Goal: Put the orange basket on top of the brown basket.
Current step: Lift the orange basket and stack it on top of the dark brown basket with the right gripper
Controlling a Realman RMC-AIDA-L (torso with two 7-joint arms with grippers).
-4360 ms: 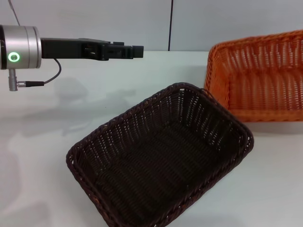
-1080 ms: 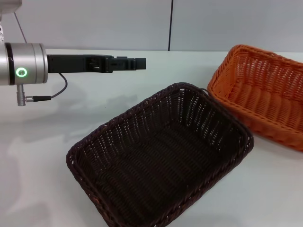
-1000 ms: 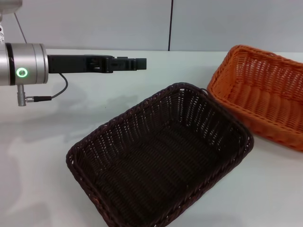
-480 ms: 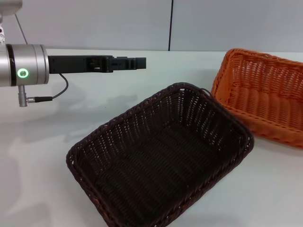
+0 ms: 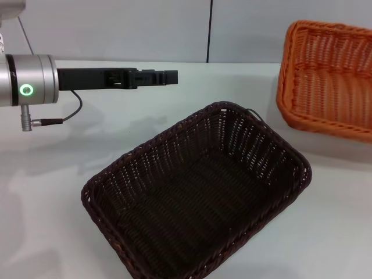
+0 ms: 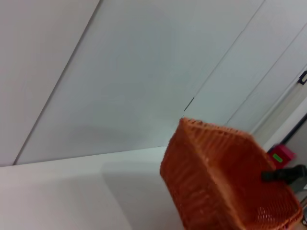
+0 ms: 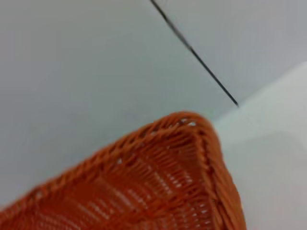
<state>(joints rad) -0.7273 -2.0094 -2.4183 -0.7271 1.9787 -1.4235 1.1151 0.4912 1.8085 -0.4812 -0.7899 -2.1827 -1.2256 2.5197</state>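
I need to use my right gripper to let go of the orange basket nested inside the empty brown basket (image 5: 203, 180), with the orange basket's rim along the brown basket's rim.
The orange basket (image 5: 328, 75) hangs tilted above the table at the far right, clear of the brown basket (image 5: 192, 209), with its right part cut off by the picture's edge. It also shows in the left wrist view (image 6: 216, 182) and fills the lower left part of the right wrist view (image 7: 144, 191). My right gripper (image 6: 283, 174) shows only in the left wrist view, as a dark piece shut on the orange basket's far rim. The brown basket lies empty on the table in front of me. My left gripper (image 5: 168, 77) is held out level over the far left of the table, away from both baskets.
The white table (image 5: 87, 151) runs back to a pale wall (image 5: 116, 29) with a dark vertical seam. The left arm's silver wrist (image 5: 26, 78) with a green light and a cable sits at the left edge.
The orange basket has risen off the table, moved up and to the right, and tipped more steeply. The brown basket and the left arm have stayed still.
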